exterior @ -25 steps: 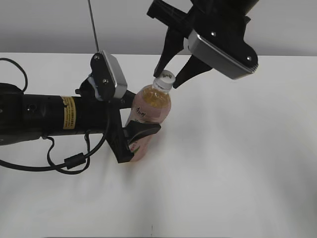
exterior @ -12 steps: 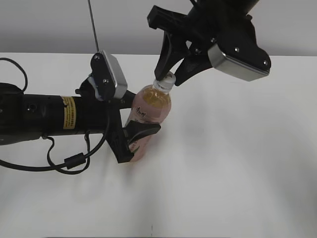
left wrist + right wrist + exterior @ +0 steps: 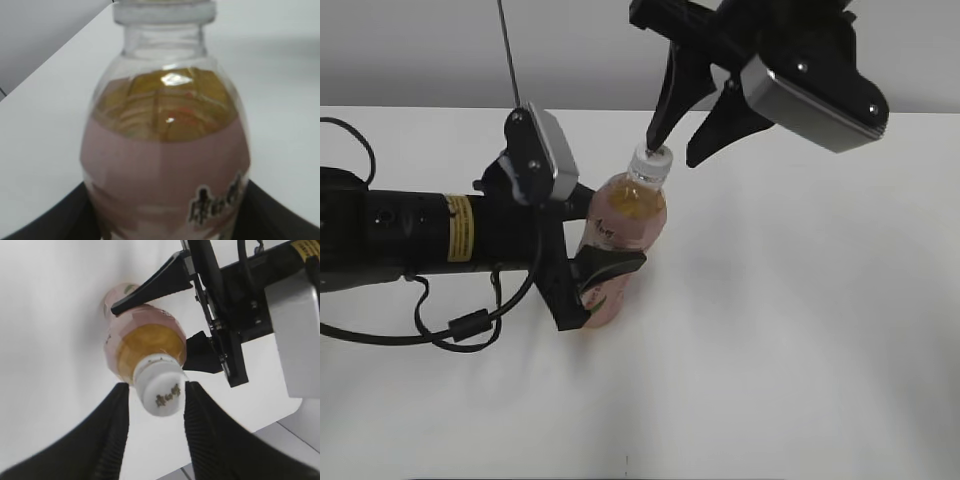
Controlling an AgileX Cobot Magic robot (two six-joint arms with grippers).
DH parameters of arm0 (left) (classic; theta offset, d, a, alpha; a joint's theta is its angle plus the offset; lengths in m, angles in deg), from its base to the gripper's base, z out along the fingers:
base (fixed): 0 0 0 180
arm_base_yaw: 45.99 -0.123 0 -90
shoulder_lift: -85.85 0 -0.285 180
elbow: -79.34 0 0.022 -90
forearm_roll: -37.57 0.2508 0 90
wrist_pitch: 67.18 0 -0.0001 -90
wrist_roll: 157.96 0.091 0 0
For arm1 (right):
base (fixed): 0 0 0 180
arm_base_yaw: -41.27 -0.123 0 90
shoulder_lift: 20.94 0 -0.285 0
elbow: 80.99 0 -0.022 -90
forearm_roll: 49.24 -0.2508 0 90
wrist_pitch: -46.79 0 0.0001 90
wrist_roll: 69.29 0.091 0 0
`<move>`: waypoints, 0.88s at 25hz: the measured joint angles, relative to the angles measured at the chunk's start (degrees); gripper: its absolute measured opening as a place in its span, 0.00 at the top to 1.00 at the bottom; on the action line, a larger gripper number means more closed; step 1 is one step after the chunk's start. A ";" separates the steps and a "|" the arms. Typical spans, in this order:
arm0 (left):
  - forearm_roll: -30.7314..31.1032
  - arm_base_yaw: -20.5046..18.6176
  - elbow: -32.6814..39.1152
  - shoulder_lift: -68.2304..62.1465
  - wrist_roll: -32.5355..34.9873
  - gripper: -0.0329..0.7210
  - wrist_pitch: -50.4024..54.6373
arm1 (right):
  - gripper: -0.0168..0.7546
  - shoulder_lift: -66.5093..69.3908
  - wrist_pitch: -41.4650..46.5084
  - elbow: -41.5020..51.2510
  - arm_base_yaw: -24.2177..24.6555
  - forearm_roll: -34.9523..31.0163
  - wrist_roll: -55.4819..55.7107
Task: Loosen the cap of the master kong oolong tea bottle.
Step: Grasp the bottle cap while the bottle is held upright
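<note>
My right gripper is turned far; I'll open, rotate back, grip the cap [image 3: 651,163] on the neck to twist further.
The master kong oolong tea bottle [image 3: 625,215], with amber tea and a pink label, stands tilted on the white table [image 3: 800,330]. My left gripper [image 3: 610,230] is shut on its labelled body, one black finger on each side, as the left wrist view [image 3: 165,220] also shows around the bottle [image 3: 165,150]. The white cap [image 3: 651,160] is on the neck. My right gripper [image 3: 672,150] is open, straddling the cap from above. In the right wrist view the ribbed fingers [image 3: 156,386] flank the cap [image 3: 162,392] with a small gap on each side, above the bottle [image 3: 145,340].
The left arm's black body with a yellow label [image 3: 460,225] lies along the table at the left, with a cable loop [image 3: 460,325] below it. A grey wall [image 3: 470,50] runs behind the table.
Half a second ago my right gripper was partly open around the cap. Its fingers have kept the same gap and the wrist has shifted right. The bottle and my left gripper have not moved.
</note>
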 joint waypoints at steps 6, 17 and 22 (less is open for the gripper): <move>-0.02 -0.05 0.05 -0.06 -0.02 0.41 1.74 | 0.39 -0.68 3.45 -0.24 0.05 1.32 7.69; -0.02 -0.05 0.05 -0.06 -0.02 0.41 1.74 | 0.23 -3.95 -9.11 -0.24 0.05 -0.45 64.53; -0.02 -0.05 0.05 -0.06 -0.02 0.41 1.74 | 0.23 -5.47 -10.82 -0.28 0.05 -5.24 95.89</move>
